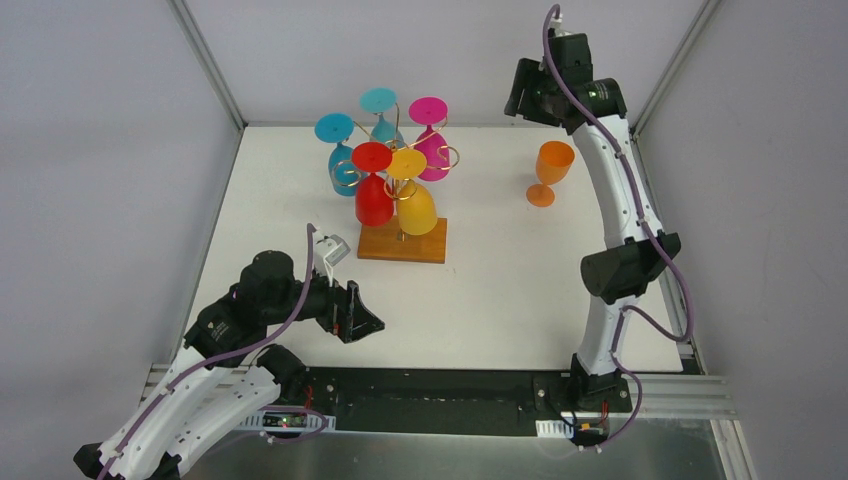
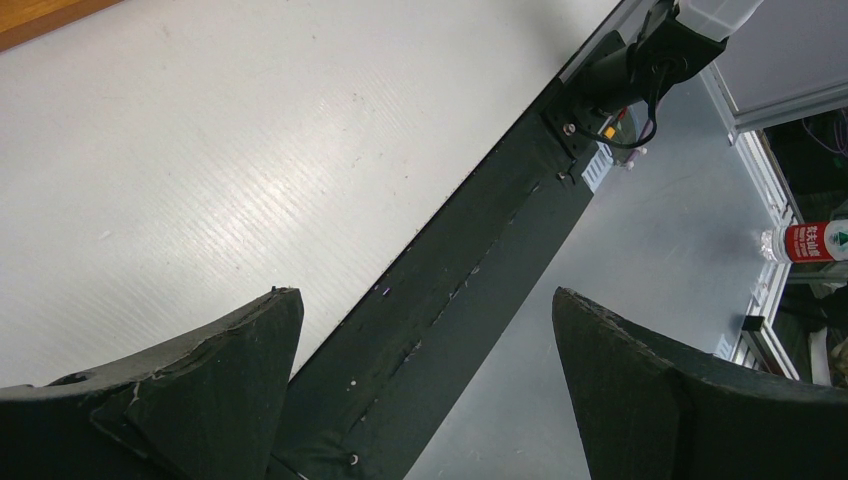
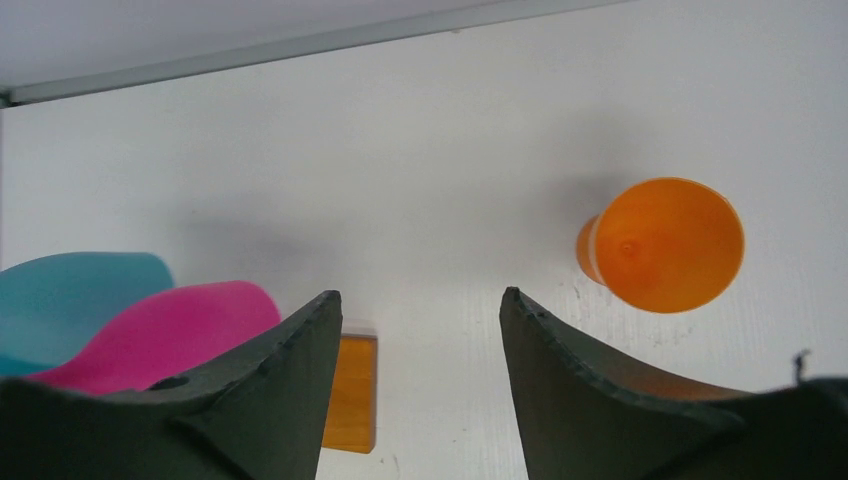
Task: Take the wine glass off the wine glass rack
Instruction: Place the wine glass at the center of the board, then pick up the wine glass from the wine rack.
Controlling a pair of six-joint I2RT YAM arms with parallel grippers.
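Note:
Next, I move my right gripper to the yellow glass hanging on the rack and close it on the edge of its round foot (image 1: 425, 168).
The wine glass rack (image 1: 402, 241) stands mid-table on its wooden base, with red (image 1: 373, 197), yellow (image 1: 417, 207), blue (image 1: 342, 165), teal (image 1: 381, 118) and magenta (image 1: 433, 145) glasses hanging upside down from its gold wire arms. An orange wine glass (image 1: 549, 172) stands upright on the table to the right of the rack, touching nothing. My right gripper (image 1: 522, 100) hovers high behind it. In the right wrist view the right gripper (image 3: 420, 300) is open and empty, and the orange wine glass (image 3: 665, 245) lies below, off to the right. My left gripper (image 1: 360, 318) is open and empty near the front.
The wrist view of the left gripper (image 2: 427, 295) looks down on the white table (image 2: 200, 180), the black front strip (image 2: 470, 270) and the right arm's base (image 2: 640, 60). The rack's base (image 3: 352, 390) and magenta glass (image 3: 170, 325) show beside the right fingers. Grey walls enclose the table.

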